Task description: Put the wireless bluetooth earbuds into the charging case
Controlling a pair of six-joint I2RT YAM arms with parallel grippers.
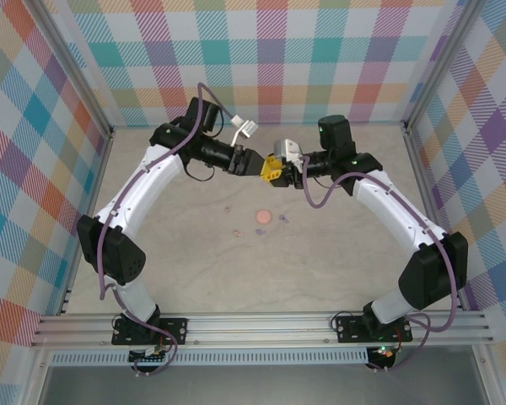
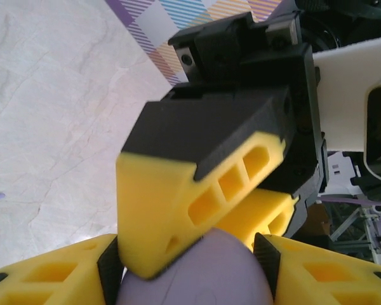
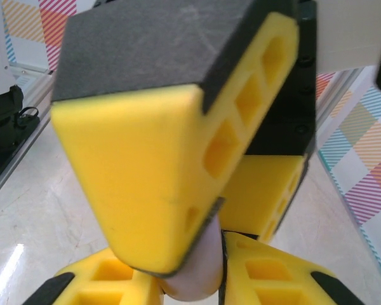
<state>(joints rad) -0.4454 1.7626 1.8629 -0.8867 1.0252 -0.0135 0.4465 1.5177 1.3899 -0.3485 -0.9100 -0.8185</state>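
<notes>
The charging case's wide rim is spanned by my left gripper, so my right gripper will hold the case while my left gripper opens and takes the case's flat sides (image 3: 203, 270).
The charging case (image 2: 203, 273) is a rounded lavender shell held in mid-air above the table's far middle. My left gripper (image 1: 264, 165) is shut on it, black pads pressed against both sides (image 2: 190, 276). My right gripper (image 1: 280, 165) meets it head-on and is shut on the same case (image 3: 193, 279), whose pale edge (image 3: 200, 267) sits between its yellow fingers. In the left wrist view, the right gripper's fingers (image 2: 165, 210) come down over the case's top. The earbuds lie on the table below as tiny purple and pink pieces (image 1: 228, 208) (image 1: 236, 232) (image 1: 257, 229) (image 1: 283, 219).
A pink round disc (image 1: 262, 216) lies among the small pieces at the table's middle. Checked walls and metal posts (image 1: 110, 135) close in the back and sides. A rail (image 1: 261, 325) runs along the near edge by the arm bases.
</notes>
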